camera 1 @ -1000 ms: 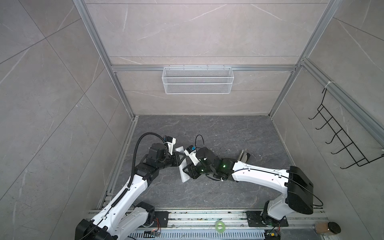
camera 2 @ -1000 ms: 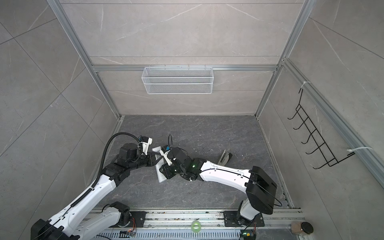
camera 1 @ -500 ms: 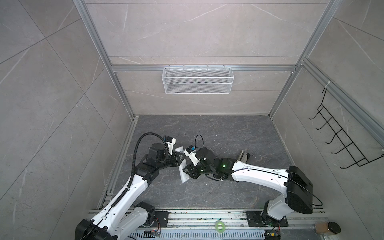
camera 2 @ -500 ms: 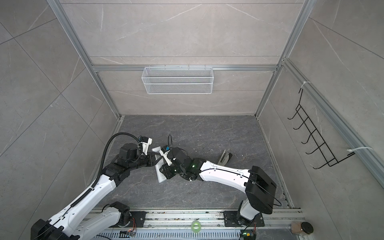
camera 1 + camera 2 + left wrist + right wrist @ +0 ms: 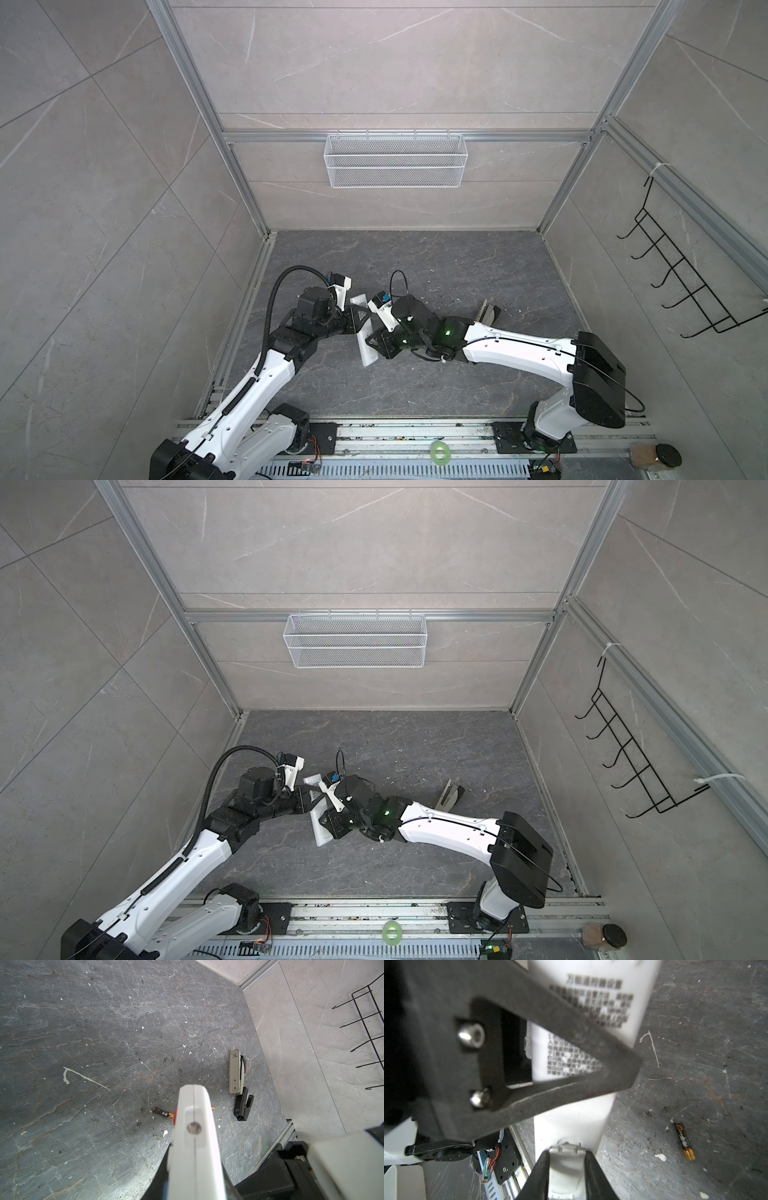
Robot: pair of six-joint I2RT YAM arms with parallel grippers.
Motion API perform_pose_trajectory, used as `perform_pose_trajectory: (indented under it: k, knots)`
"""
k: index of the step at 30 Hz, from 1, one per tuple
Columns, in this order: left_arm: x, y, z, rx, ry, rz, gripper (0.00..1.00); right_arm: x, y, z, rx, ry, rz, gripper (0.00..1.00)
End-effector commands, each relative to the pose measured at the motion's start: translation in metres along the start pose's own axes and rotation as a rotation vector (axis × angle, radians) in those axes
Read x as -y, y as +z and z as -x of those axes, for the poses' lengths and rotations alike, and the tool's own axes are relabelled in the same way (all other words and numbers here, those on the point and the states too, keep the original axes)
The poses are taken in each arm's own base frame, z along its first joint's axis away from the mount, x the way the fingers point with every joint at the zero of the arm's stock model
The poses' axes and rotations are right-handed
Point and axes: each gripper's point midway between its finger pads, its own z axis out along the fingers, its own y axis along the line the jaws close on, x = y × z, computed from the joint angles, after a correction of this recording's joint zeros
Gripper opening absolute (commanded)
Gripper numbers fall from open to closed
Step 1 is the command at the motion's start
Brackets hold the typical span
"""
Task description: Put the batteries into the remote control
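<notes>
My right gripper should open, grip the cover's sides [image 5: 567, 1172] again and pull the white cover off, because its clip still sits in the back of the remote control.
My left gripper [image 5: 358, 322] [image 5: 195, 1176] is shut on the remote control [image 5: 367, 351] [image 5: 194, 1142], a long white bar held tilted above the floor. In the right wrist view its plain back with a printed label [image 5: 591, 1012] faces me. My right gripper [image 5: 374, 343] [image 5: 566, 1169] is shut on a small white cover [image 5: 566, 1163], whose clipped edge touches the remote's back near one end. One dark battery with a gold end [image 5: 163, 1113] [image 5: 684, 1140] lies on the floor. A second gold tip [image 5: 213, 1108] peeks out from behind the remote.
A grey-beige stapler and a black one lie on the floor to the right. White crumbs dot the dark stone floor. A wire basket [image 5: 395, 160] hangs on the back wall, a black hook rack [image 5: 681, 282] on the right wall.
</notes>
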Motion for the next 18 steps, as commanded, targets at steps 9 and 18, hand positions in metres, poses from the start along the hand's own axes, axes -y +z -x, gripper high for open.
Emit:
perform_pose_trajectory:
  k: [9,18]
  knots:
    - [0.013,-0.006,0.011,0.04,0.049,-0.038,0.0,-0.006,-0.009,0.0,0.037,-0.016,0.04,0.29]
    - [0.014,-0.005,0.011,0.037,0.047,-0.038,0.0,-0.008,-0.018,0.006,0.079,-0.04,0.039,0.28]
